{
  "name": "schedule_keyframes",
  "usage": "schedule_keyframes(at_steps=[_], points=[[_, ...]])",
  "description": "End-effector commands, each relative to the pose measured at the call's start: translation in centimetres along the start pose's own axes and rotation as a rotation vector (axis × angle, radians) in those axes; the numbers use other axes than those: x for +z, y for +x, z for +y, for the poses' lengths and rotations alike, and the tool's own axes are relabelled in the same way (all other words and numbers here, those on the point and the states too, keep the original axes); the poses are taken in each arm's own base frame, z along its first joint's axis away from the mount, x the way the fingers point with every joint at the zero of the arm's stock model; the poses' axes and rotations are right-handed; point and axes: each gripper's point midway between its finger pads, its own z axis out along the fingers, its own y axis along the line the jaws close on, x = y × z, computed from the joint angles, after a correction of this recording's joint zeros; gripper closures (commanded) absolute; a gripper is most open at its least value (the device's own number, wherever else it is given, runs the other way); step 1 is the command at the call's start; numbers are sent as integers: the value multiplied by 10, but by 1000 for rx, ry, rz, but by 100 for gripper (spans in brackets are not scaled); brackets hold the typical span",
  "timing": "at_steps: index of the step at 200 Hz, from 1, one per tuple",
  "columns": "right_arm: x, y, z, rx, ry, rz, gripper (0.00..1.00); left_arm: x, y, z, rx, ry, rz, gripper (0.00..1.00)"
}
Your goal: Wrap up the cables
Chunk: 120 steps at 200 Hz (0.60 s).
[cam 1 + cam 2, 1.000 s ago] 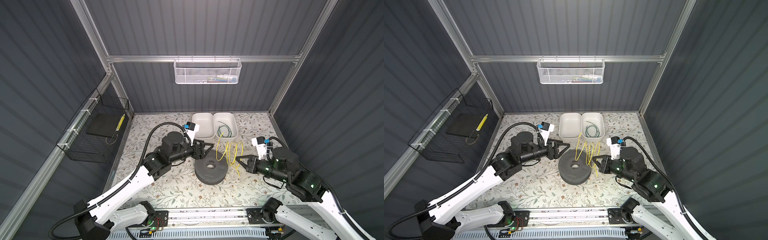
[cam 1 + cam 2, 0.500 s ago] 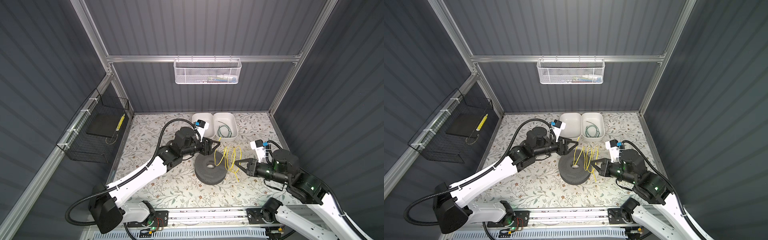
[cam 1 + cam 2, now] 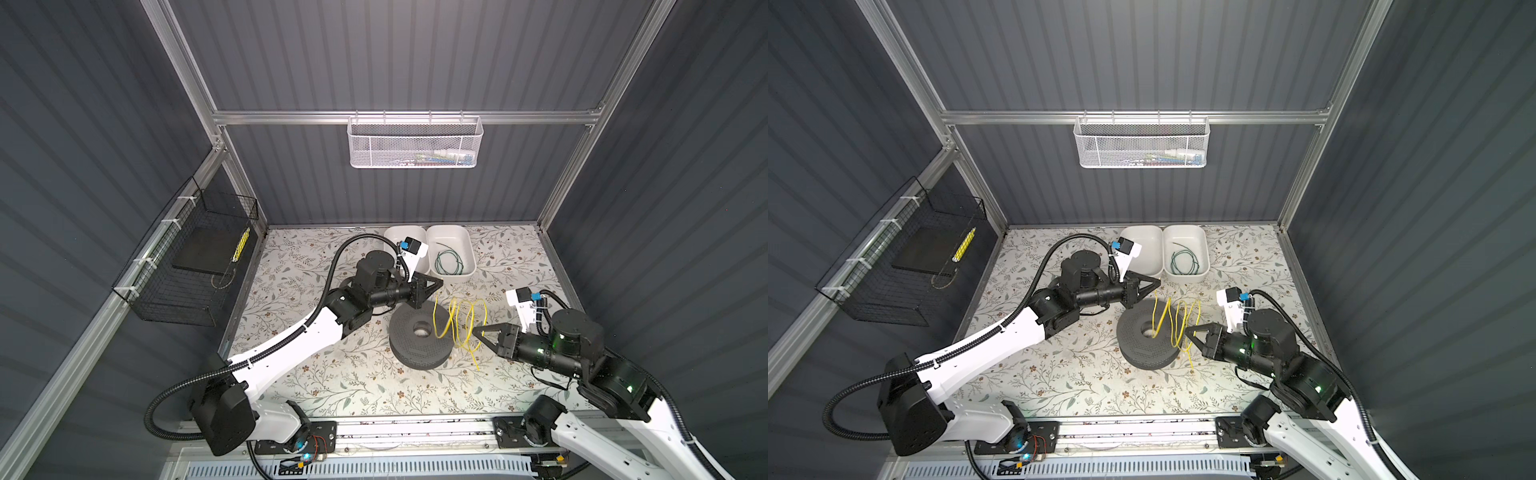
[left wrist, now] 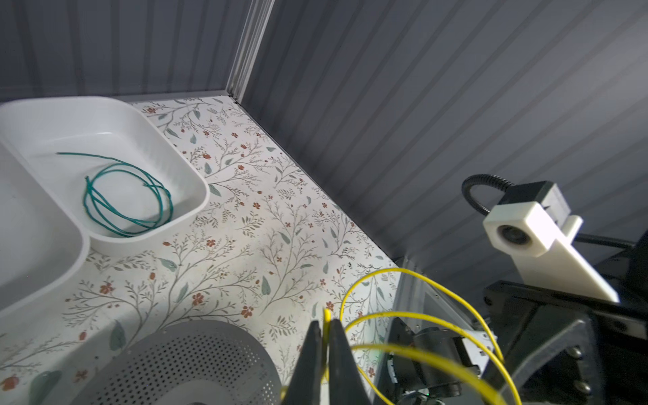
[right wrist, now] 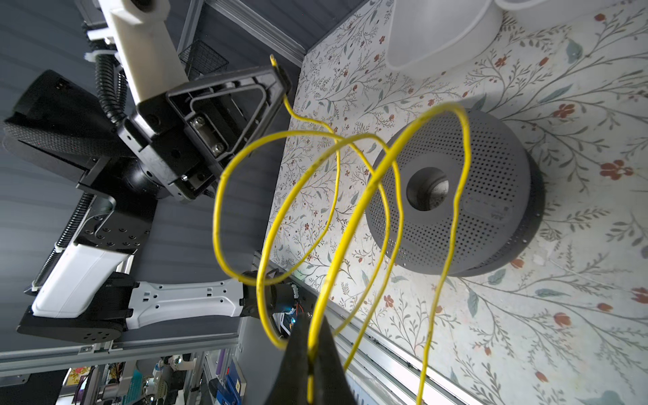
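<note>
The yellow cable hangs in loose loops that cross, so my right gripper will open, grab an outer loop (image 3: 485, 307) and pull the cable out from my left gripper.
A bright yellow cable (image 5: 354, 217) hangs in loose loops in the air, above the right side of a grey perforated disc (image 3: 415, 345). My left gripper (image 3: 439, 283) is shut on the cable's upper end, which pokes out between its tips in the left wrist view (image 4: 326, 324). At the lower side of the loops my right gripper (image 3: 474, 330) is shut on a strand, and a tail hangs below it. A dark green cable (image 4: 170, 207) lies coiled in the right white tray (image 3: 469, 253).
A second white tray (image 3: 392, 237) stands beside the first at the back of the floral table. A white mesh basket (image 3: 415, 145) hangs on the back wall. A black wire basket (image 3: 187, 266) hangs on the left wall.
My left arm reached right to the yellow cable's upper end, and its open jaws shut on it. The right gripper stayed shut on the cable and shifted slightly.
</note>
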Motion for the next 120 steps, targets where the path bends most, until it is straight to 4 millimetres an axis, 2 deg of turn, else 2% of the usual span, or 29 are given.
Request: schedule_keyframes(at_steps=[1, 24, 48, 57, 75, 85, 120], points=[[1, -2, -1, 14, -4, -23, 100, -2, 1, -9, 31, 44, 3, 98], [3, -2, -5, 7, 16, -16, 100, -6, 1, -7, 34, 24, -3, 100], [10, -1, -15, -1, 66, -5, 99, -17, -15, 0, 14, -73, -53, 100], [13, -2, -20, -1, 91, -5, 89, -23, -23, 5, 3, -126, -80, 100], [13, -5, -23, -12, 112, -18, 85, -33, -35, 12, 2, -208, -108, 100], [11, -9, -24, -23, 136, -34, 72, -36, -38, 13, 14, -232, -102, 100], [-9, -26, -15, -65, 188, -92, 62, -41, -42, 16, 60, -295, -51, 100]])
